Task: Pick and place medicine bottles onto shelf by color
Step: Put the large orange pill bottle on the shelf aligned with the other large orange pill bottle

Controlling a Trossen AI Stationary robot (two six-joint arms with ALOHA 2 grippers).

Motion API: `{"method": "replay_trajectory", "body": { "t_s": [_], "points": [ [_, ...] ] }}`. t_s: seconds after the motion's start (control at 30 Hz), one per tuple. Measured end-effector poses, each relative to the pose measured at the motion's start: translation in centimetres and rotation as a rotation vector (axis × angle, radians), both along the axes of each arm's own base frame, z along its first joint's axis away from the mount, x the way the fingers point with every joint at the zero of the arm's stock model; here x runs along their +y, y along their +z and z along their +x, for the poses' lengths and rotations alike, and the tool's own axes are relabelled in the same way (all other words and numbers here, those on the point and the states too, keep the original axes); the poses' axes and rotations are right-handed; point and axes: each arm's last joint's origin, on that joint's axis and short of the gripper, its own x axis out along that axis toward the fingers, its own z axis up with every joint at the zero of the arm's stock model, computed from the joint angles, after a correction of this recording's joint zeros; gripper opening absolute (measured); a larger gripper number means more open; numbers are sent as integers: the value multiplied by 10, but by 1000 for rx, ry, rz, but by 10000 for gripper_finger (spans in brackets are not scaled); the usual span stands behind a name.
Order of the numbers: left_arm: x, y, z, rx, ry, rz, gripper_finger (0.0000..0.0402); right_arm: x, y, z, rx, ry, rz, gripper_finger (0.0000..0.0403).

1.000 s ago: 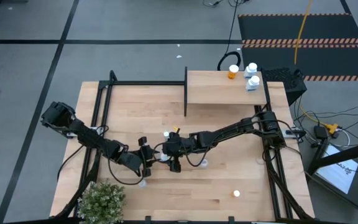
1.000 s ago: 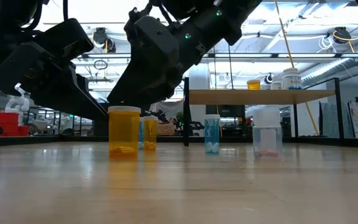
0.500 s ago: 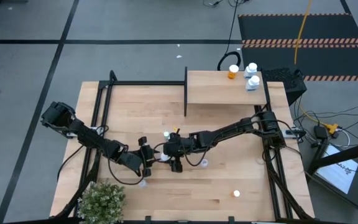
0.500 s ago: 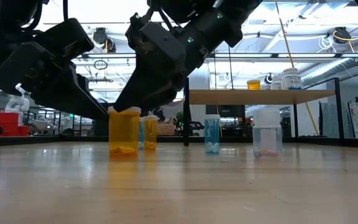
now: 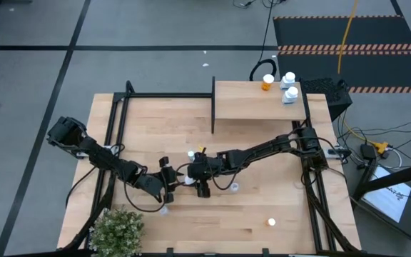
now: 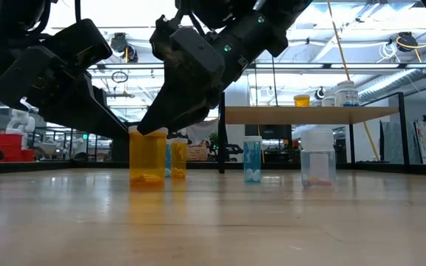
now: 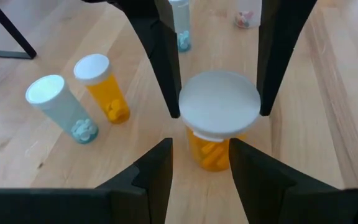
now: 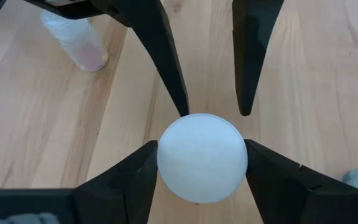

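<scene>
The robot's right gripper grips the large orange bottle only by its white cap, so it needs to lift the bottle first, and then the left gripper needs to open and take the orange body (image 6: pixel 147 164) low.
A large orange medicine bottle (image 6: pixel 147 157) with a white cap (image 7: pixel 219 102) stands upright on the table between my two grippers. My right gripper (image 8: pixel 202 149) comes at it from the table's right and is shut on the cap. My left gripper (image 7: pixel 201 146) is only partly open, too narrow for the bottle, and comes from the left; its fingertips stand at the left side of the orange body (image 7: pixel 211 149), just below the cap. The shelf (image 5: pixel 255 100) at the far right carries one orange bottle (image 5: pixel 267 83) and two white-capped bottles (image 5: pixel 290 86). My right gripper pinches the white cap by its rim (image 8: pixel 161 155) between its two fingers, on two opposite sides. The fingers slant down from the table's right. The bottle stands upright with its base on the table. My left gripper: I cannot tell whether its fingertips (image 7: pixel 160 155) touch the body.
Around the grippers stand a small orange bottle (image 7: pixel 101 87), a pale blue one (image 7: pixel 58 109), a blue one (image 6: pixel 252 159) and a clear one (image 6: pixel 317 159). Another white cap (image 5: pixel 270 222) shows near the front edge. A potted plant (image 5: pixel 116 228) stands at the near left corner.
My right gripper has tipped down toward the large orange bottle, and its fingertips have come down to the cap. The bottle has stayed upright in its place.
</scene>
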Motion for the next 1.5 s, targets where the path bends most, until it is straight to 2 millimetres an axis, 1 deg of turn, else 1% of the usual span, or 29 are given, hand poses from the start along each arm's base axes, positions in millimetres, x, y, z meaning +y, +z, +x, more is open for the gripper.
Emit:
{"method": "replay_trajectory", "body": {
  "t_s": [0.2, 0.3, 0.47, 0.57, 0.7, 0.83, 0.97, 1.07, 1.37, 1.5],
  "points": [
    [0, 0, 0, 2, 2, -2, 157, 0, 1, 0, -7, 0, 1, 215],
    [0, 0, 0, 3, 3, -15, 157, 0, 4, -2, 3, 4, -5, 215],
    [-1, -1, 0, 13, -19, -40, 164, -1, 23, -10, 7, 7, -10, 215],
    [-1, -1, 0, 7, -8, -61, 189, -1, 33, -15, 14, 5, -8, 215],
    [-2, 3, 2, -32, -3, -79, 243, 1, 51, -22, -3, 11, -6, 215],
    [-4, 9, 6, -108, -22, -89, 296, 3, 62, -28, -17, 19, -4, 215],
    [-6, 17, 10, -186, -49, -81, 328, 7, 68, -29, -47, 28, -1, 215],
    [-7, 21, 11, -223, -60, -78, 334, 9, 68, -28, -51, 31, -1, 215],
    [-7, 21, 12, -226, -66, -68, 335, 10, 76, -23, -146, 32, 15, 215],
    [-7, 22, 12, -230, -67, -69, 335, 10, 77, -22, -162, 33, 18, 215]
  ]
}}
